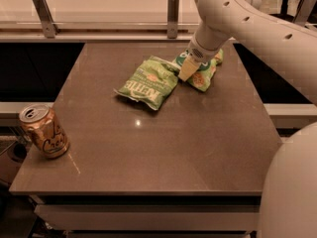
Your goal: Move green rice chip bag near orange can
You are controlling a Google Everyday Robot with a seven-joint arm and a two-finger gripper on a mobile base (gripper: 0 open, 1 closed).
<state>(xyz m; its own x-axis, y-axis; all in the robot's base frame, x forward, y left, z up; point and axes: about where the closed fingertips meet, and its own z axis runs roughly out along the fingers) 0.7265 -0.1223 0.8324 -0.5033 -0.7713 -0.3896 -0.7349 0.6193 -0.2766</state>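
The robot's gripper sits where the Kettle bag's corner meets the green rice chip bag, so it should open and grip the rice chip bag nearer its middle (205, 75).
The green rice chip bag (204, 76) lies at the far right of the brown table (163, 148), bright green with tan chips printed on it. My gripper (189, 67) is down on the bag's left end, and the white arm hides part of the bag. The orange can (43, 131) stands upright at the table's near left corner, far from the bag.
A duller green Kettle bag (147, 83) lies just left of the rice chip bag, touching or nearly touching it. A counter with metal posts (173, 15) runs behind the table. The robot's white body (292, 192) fills the near right.
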